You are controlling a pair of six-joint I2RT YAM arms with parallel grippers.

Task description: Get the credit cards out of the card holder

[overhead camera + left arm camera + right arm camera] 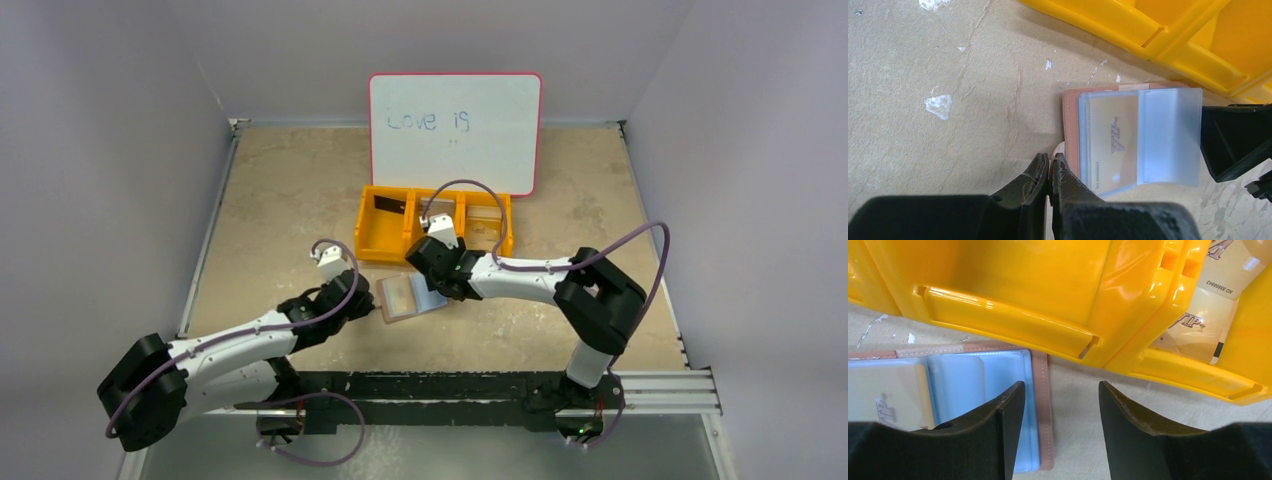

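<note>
The card's edge shows at the opening of its pocket in the card holder, so my right gripper will go to that edge next while my left gripper opens and takes the small tab (1059, 148) again.
The brown card holder (404, 297) lies open on the table just in front of the orange tray. A beige credit card (1112, 145) sits in its clear pocket, and a pale blue pocket flap (1170, 135) curls up beside it. My left gripper (1050, 164) is shut on the small tab (1060, 148) at the card holder's left edge. My right gripper (1062, 389) hangs open over the holder's right brown edge (1041, 390), with nothing between its fingers. More beige cards (1205, 320) lie in a tray compartment, and a black card (390, 205) lies in the tray's left compartment.
The orange three-compartment tray (378, 242) stands right behind the card holder, close to both grippers. A whiteboard (455, 130) with writing leans against the back wall. White walls close in the table on three sides.
</note>
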